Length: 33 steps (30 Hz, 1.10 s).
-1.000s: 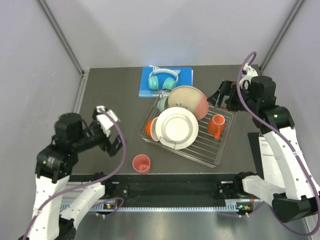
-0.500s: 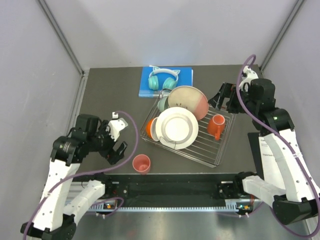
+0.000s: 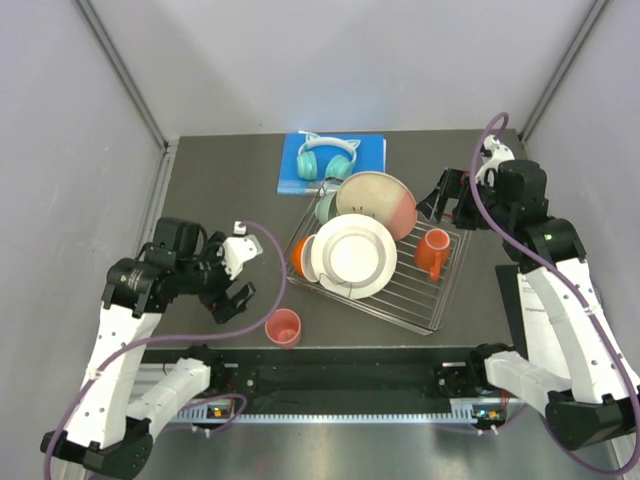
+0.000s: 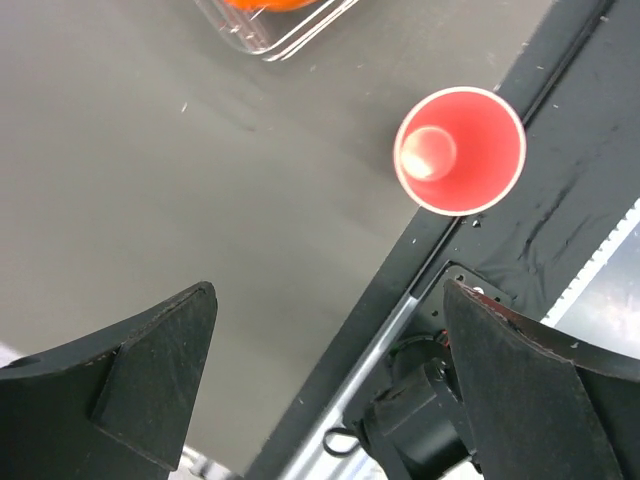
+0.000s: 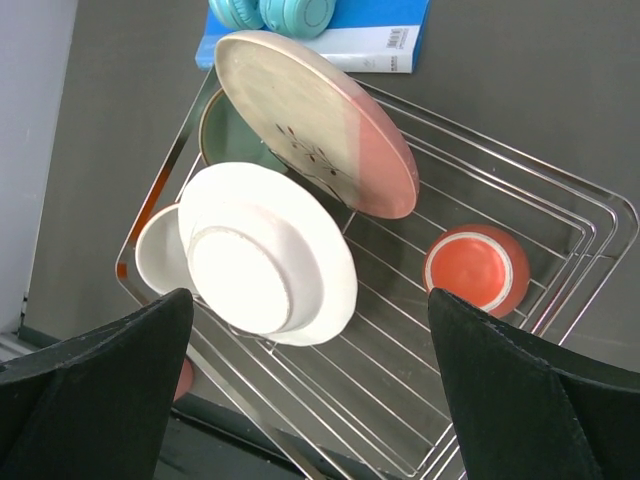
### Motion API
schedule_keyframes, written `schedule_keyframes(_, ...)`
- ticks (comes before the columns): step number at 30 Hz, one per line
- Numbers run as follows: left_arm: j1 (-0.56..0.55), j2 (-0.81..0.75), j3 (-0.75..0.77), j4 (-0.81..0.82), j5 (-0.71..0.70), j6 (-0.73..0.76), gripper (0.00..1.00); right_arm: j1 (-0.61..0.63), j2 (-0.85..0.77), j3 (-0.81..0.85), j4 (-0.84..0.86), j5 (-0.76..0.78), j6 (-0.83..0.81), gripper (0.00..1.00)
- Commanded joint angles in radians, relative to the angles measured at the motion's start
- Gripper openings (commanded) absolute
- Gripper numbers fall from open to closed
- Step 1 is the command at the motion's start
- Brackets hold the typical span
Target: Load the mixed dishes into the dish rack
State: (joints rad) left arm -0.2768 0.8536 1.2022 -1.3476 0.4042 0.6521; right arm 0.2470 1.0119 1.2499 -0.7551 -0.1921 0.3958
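The coral pink cup's rim (image 3: 272,313) (image 4: 398,168), on the side away from the table's front edge, is the next place I will move my left gripper to and close it.
The dish rack (image 3: 402,292) stands right of the table's middle. It holds the tilted pink-and-cream plate (image 3: 377,203), white plates (image 3: 352,255), the mint green bowl (image 3: 326,207) and the orange cup (image 3: 433,254). The coral pink cup (image 3: 283,327) stands upright on the table outside the rack, near the front edge. My left gripper (image 3: 232,275) is open and empty, left of the cup; in the left wrist view (image 4: 328,300) the cup (image 4: 460,150) lies ahead, outside the jaws. My right gripper (image 3: 447,200) is open and empty above the rack's back right (image 5: 310,300).
Teal cat-ear headphones (image 3: 327,159) lie on a blue book (image 3: 365,152) behind the rack. An orange piece (image 3: 299,256) shows at the rack's left end behind the white plates. The table's black front edge (image 4: 560,200) runs just past the coral cup. Grey walls enclose the table.
My left arm has moved mainly down, bringing its open gripper closer to the coral pink cup. The right arm has barely shifted. The dishes have not moved.
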Motion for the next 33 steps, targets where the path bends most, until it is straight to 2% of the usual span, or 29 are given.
schedule_keyframes(1,-0.001,0.059,0.063,-0.065,-0.154,-0.185,0.99,0.009,-0.029,0.006,0.014,0.014,0.006,1.0)
schedule_keyframes(2,-0.001,0.08,0.075,-0.079,-0.185,-0.213,0.99,0.009,-0.03,0.003,0.016,0.016,0.006,1.0)
schedule_keyframes(4,-0.001,0.18,0.112,-0.158,-0.167,-0.221,0.99,0.009,-0.032,0.006,0.016,0.013,0.009,1.0)
schedule_keyframes(6,-0.001,0.229,0.146,-0.16,-0.139,-0.255,0.99,0.009,-0.032,0.008,0.01,0.013,0.009,1.0)
schedule_keyframes(9,0.001,0.214,0.155,-0.157,-0.052,-0.203,0.99,0.009,-0.039,0.009,0.005,0.016,0.011,1.0)
schedule_keyframes(12,0.001,0.159,0.106,-0.124,-0.047,-0.215,0.99,0.009,-0.041,0.017,-0.007,0.022,0.005,1.0)
schedule_keyframes(14,0.001,0.151,0.082,-0.131,-0.071,-0.215,0.89,0.009,-0.039,0.019,-0.01,0.023,0.006,1.0)
schedule_keyframes(16,0.001,0.16,0.071,-0.159,-0.07,-0.195,0.85,0.011,-0.036,0.017,-0.003,0.016,0.009,1.0)
schedule_keyframes(17,-0.001,0.16,0.066,-0.16,-0.076,-0.2,0.86,0.011,-0.032,0.017,-0.001,0.013,0.009,1.0)
schedule_keyframes(20,-0.028,0.134,0.08,-0.16,-0.122,-0.207,0.99,0.012,-0.019,0.023,-0.003,0.006,0.011,1.0)
schedule_keyframes(25,-0.079,0.111,0.024,-0.159,-0.203,-0.175,0.98,0.017,-0.009,0.037,-0.007,0.01,0.009,1.0)
schedule_keyframes(29,-0.081,0.136,-0.107,-0.154,-0.202,-0.089,0.91,0.018,-0.009,0.031,-0.009,0.011,0.012,1.0)
schedule_keyframes(33,-0.084,0.218,-0.075,-0.137,-0.127,-0.092,0.98,0.021,-0.013,0.025,-0.013,0.017,0.015,1.0)
